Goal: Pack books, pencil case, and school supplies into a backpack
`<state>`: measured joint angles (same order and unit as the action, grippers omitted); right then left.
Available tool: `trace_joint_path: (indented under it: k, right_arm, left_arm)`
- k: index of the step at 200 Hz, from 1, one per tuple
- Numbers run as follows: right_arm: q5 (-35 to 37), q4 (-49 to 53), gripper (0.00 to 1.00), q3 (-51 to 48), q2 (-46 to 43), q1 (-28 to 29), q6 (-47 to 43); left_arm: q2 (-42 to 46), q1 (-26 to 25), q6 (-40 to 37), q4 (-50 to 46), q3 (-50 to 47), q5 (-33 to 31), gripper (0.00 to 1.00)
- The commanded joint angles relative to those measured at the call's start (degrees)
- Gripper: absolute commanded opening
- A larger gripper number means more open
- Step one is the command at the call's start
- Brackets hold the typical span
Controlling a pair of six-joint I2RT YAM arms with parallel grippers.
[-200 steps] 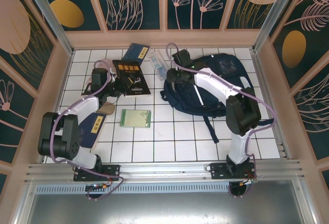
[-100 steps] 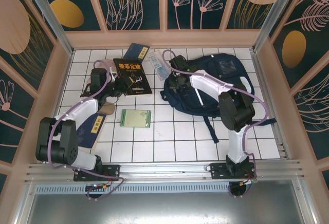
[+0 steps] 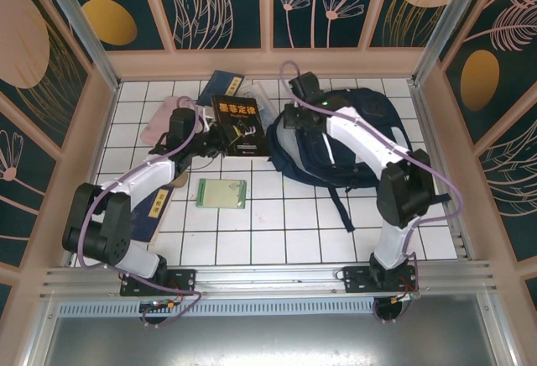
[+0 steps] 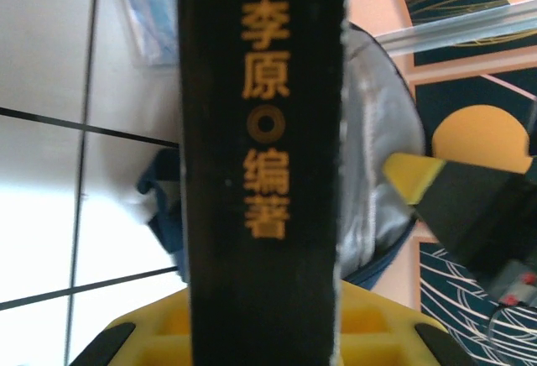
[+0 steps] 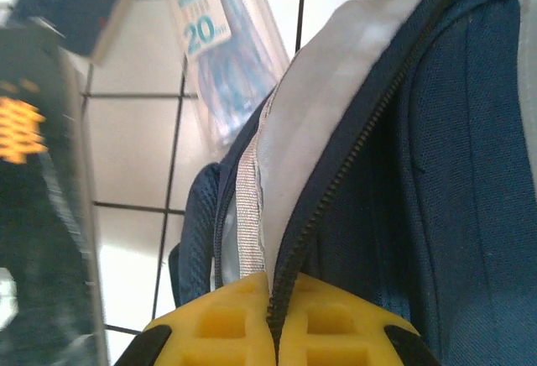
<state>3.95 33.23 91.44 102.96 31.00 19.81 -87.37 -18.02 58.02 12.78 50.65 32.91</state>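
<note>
I should release the black book from my left gripper deep inside the navy backpack [image 3: 339, 145], past its pale-lined opening.
My left gripper [image 3: 208, 135] is shut on a black book with gold lettering [image 3: 240, 126], holding it off the table just left of the backpack. In the left wrist view the book's spine [image 4: 264, 164] stands between the yellow fingers [image 4: 377, 324]. The navy backpack [image 3: 357, 143] lies at the right. My right gripper [image 3: 289, 119] is shut on its opened zipper edge [image 5: 281, 248], and pale lining shows [image 5: 310, 114]. The clear packet marked "20" [image 5: 210, 39] lies beyond the opening. A green notepad [image 3: 221, 192] lies mid-table. A navy booklet [image 3: 223, 81] is at the back.
A pale pink pouch [image 3: 159, 120], perhaps the pencil case, lies at the left behind my left arm. Another dark blue book with a yellow label [image 3: 153, 212] sits under that arm. Wooden walls ring the white tiled table [image 3: 277, 232]. The backpack's strap [image 3: 340, 206] trails toward the front.
My left arm has carried the black book rightward, up to the backpack's opening, uncovering the pink pouch. The right gripper has closed on the backpack's zipper edge.
</note>
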Motion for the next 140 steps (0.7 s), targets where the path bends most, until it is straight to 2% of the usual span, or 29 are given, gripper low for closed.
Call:
trace_joint_path:
  k: [1,13,54,109,140]
  right_arm:
    - [-2.2,0.5,0.0,4.7,-5.5,-2.9,-0.8]
    - [-2.8,1.1,0.0,5.9,-6.9,-4.2,-0.9]
    - [-11.9,2.3,0.0,9.4,-10.7,-9.0,-1.0]
    - [-24.0,0.1,0.0,8.5,-14.3,-16.9,3.5]
    - [-27.4,-0.2,0.0,9.1,-15.1,-20.1,5.2]
  left_arm:
    - [-1.8,-1.8,3.9,9.6,4.2,1.3,0.04]
    - [-3.5,-3.4,4.5,10.7,5.5,1.1,0.04]
    - [-10.1,-9.7,5.8,12.7,12.6,-0.4,0.04]
    - [-20.6,-16.5,7.7,16.3,21.9,-2.3,0.04]
    - [-26.3,-19.8,8.6,17.7,27.4,-4.8,0.04]
